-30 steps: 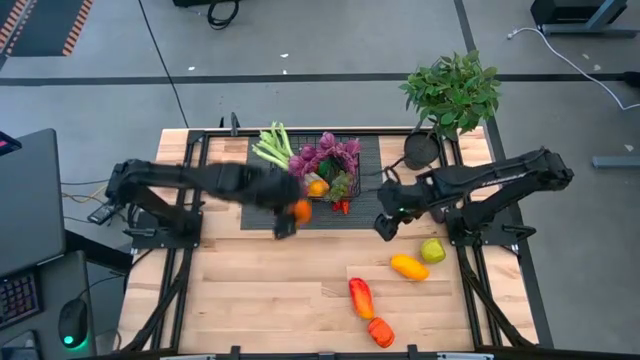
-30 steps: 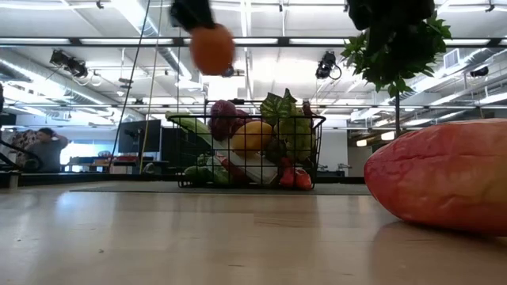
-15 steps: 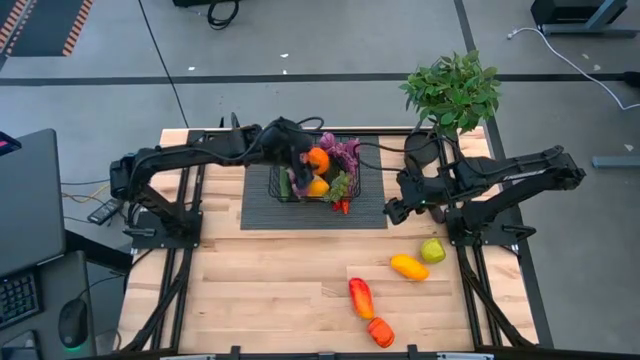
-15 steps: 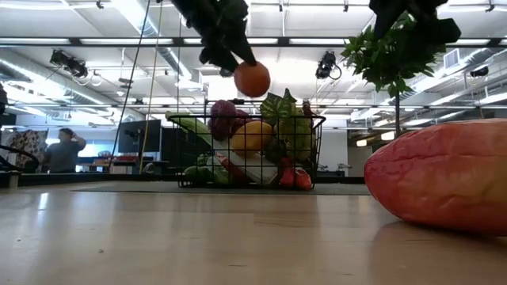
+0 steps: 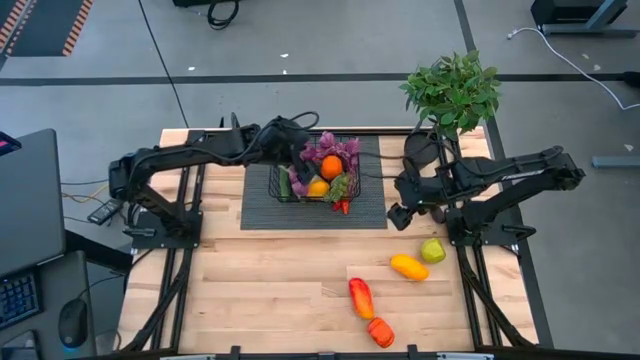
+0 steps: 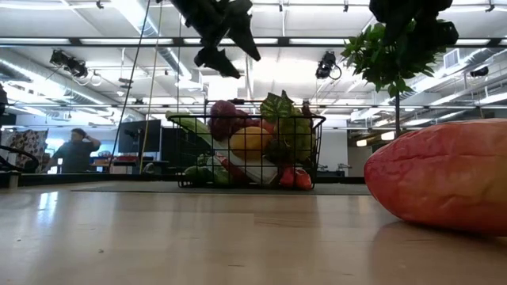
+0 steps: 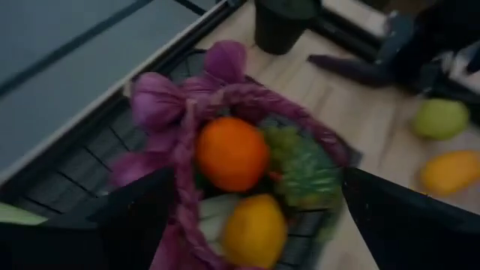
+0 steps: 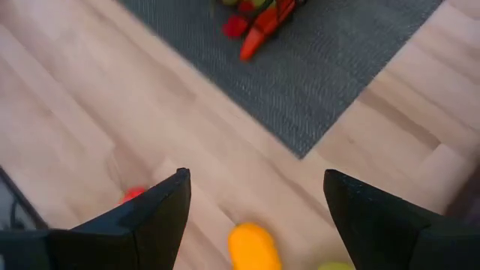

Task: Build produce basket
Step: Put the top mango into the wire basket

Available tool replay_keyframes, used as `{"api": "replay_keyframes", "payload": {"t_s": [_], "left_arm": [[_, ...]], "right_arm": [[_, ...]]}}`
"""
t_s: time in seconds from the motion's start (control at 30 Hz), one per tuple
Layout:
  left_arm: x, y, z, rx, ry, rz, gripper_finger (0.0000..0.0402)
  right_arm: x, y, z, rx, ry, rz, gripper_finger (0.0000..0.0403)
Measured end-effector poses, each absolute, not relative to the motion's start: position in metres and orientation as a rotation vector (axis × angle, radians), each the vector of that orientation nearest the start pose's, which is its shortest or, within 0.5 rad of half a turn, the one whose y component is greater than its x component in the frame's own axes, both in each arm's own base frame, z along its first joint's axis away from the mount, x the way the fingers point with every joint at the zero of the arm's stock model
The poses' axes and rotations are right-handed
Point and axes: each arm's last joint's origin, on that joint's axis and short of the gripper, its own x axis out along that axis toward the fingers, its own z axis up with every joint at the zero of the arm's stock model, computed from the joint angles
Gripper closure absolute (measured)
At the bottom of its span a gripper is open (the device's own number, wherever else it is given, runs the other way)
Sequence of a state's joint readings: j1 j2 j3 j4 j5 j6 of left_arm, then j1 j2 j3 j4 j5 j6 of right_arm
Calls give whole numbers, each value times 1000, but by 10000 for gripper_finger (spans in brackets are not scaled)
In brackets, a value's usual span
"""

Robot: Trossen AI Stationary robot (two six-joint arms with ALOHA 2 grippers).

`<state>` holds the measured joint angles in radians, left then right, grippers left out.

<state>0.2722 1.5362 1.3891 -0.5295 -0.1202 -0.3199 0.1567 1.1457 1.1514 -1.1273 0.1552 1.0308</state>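
Observation:
The robot's right gripper will next go to the yellow-orange mango next to the green fruit and close around the mango's middle (image 5: 409, 267) (image 8: 256, 262).
The black wire basket (image 5: 300, 192) stands on a grey mat (image 5: 262, 212) at the table's far middle, heaped with produce. An orange (image 5: 331, 167) lies on top of the heap, among purple leaves (image 7: 161, 101) and above a yellow fruit (image 7: 255, 229). My left gripper (image 5: 298, 158) hovers open just above the basket, and the orange (image 7: 232, 152) shows between its fingers, apart from them. My right gripper (image 5: 400, 212) hangs open over bare wood to the right of the mat. A green fruit (image 5: 432, 250), a yellow-orange mango (image 5: 408, 267) and two red pieces (image 5: 361, 297) lie on the table.
A potted plant (image 5: 452, 88) stands at the far right corner, its black pot (image 5: 420, 150) beside the mat. One red piece (image 6: 444, 186) lies close before the low camera. Bare wood lies along the near left (image 5: 250, 300).
My left gripper has swung from the mat's near edge toward the far edge, carrying the orange over the basket. There it has opened and let go. The orange has dropped onto the top of the heap. My right gripper has drawn a little toward the right.

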Motion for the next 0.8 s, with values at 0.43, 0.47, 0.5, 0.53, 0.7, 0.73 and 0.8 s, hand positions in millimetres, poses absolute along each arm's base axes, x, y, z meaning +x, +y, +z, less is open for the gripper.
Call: {"api": "replay_keyframes", "payload": {"t_s": [0.43,0.47,0.5,0.53,0.7,0.73,0.8], "left_arm": [[323,33,404,-572,402,363,15],[323,27,408,-581,382,369,15],[323,22,412,-588,364,374,15],[323,16,415,-598,350,379,15],[320,-11,429,-639,284,395,15],[319,-16,432,-644,270,392,15],[317,-24,438,-659,249,385,15]], "right_arm": [[190,42,287,593,1206,-312,96],[189,42,281,580,1233,-295,96],[187,43,275,576,1266,-274,96],[186,45,268,588,1295,-247,96],[180,58,243,642,1391,-171,96],[179,61,240,647,1396,-167,96],[177,67,235,665,1393,-163,96]]}}
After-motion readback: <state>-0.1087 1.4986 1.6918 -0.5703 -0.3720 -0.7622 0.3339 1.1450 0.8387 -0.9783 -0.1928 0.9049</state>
